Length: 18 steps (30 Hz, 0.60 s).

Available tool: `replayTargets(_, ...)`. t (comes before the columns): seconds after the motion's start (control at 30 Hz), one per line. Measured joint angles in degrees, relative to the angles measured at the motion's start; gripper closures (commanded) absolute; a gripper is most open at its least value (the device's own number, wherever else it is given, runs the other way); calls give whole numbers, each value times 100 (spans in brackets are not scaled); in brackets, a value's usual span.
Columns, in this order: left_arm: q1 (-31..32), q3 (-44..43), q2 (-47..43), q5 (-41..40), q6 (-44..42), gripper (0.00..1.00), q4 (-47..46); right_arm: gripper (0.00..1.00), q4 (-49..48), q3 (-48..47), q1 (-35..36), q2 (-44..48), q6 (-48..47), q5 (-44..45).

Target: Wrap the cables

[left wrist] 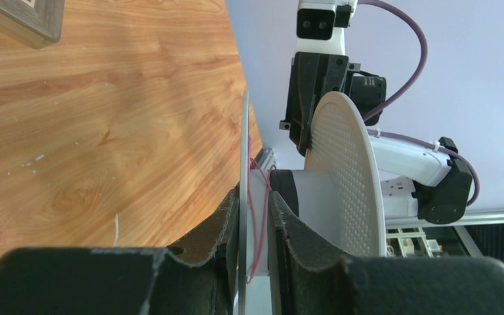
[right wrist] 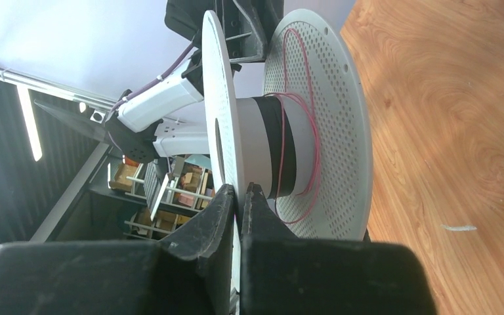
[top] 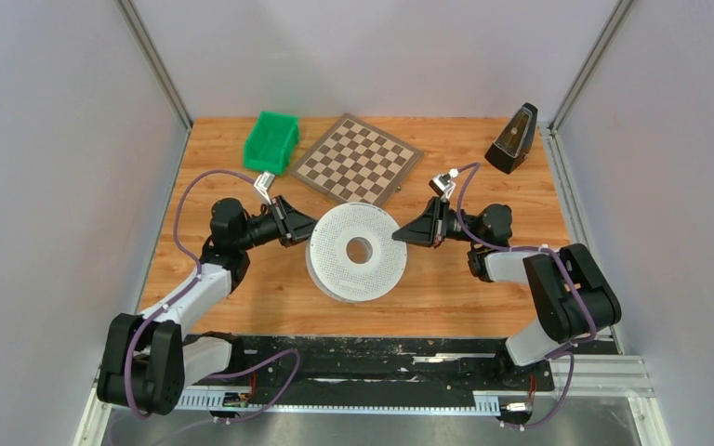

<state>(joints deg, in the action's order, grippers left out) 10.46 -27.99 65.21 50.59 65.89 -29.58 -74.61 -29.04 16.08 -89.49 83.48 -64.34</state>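
Observation:
My right gripper needs to set the white spool, now mid-table between both arms, down flat on the wooden table (top: 395,266) in front of the chessboard and let it go.
A white perforated spool (top: 358,251) is held up above mid-table between both arms. A thin red cable (right wrist: 315,157) loops loosely around its hub, beside a black band (right wrist: 272,144). My left gripper (top: 305,229) is at the spool's left rim. In the left wrist view it (left wrist: 256,197) stands open astride the lower flange (left wrist: 244,144), with a gap on one side where the red cable (left wrist: 251,203) hangs. My right gripper (top: 402,237) is at the right rim. In the right wrist view it (right wrist: 239,190) is shut on the edge of the upper flange (right wrist: 220,98).
A green bin (top: 272,141) stands at the back left, with a chessboard (top: 357,160) behind the spool and a black metronome (top: 513,137) at the back right. Grey walls close in both sides of the wooden table (top: 446,297).

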Motion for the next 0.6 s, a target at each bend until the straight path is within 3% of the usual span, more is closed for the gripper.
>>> replayTargets(0.6, -85, 437, -203, 238, 417, 69, -481, 100, -922, 214, -354, -293, 754, -114)
